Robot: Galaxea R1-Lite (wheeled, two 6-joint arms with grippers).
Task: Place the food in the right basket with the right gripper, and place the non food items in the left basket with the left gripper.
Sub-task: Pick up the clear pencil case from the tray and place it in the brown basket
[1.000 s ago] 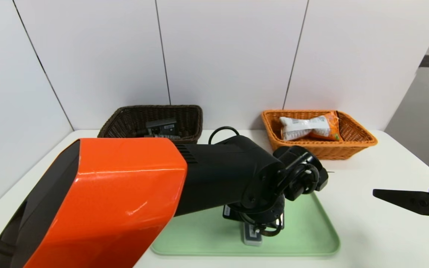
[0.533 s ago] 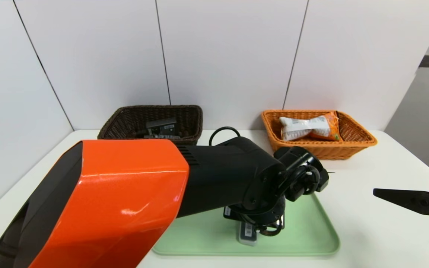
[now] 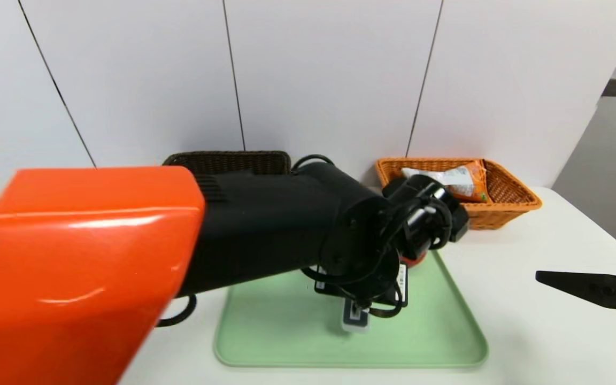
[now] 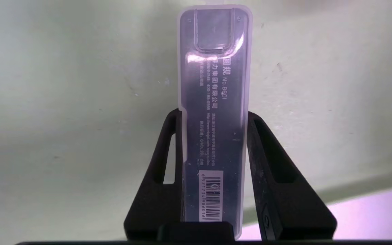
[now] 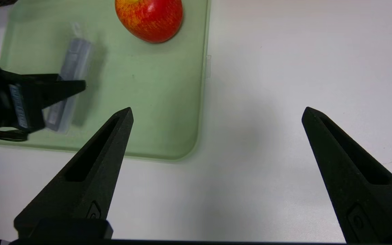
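My left gripper needs to release the slim grey case in the dark brown basket's end (image 3: 185, 184) that is farthest from the red apple. The case hangs just above the green tray.
My left gripper (image 4: 213, 114) is shut on the slim grey case (image 4: 213, 85), its fingers pressing the two long sides near the barcode end. In the head view the case (image 3: 355, 320) hangs just above the green tray (image 3: 447, 331). The red apple (image 5: 149, 17) rests on the tray's far part. The snack packet (image 3: 447, 183) lies in the orange-tan right basket (image 3: 506, 206). My left arm covers most of the dark brown left basket (image 3: 228, 159). The black tube and pump bottle are hidden. My right gripper (image 5: 217, 110) is open and empty over the white table, right of the tray.
The bulky orange and black left arm (image 3: 99, 256) fills the left half of the head view and hides the table there. White wall panels stand close behind both baskets. Bare white table (image 3: 554, 342) lies between the tray and my right gripper.
My left arm has risen with the grey case lifted off the tray. It now hides the dark basket's inside. The right gripper has not moved.
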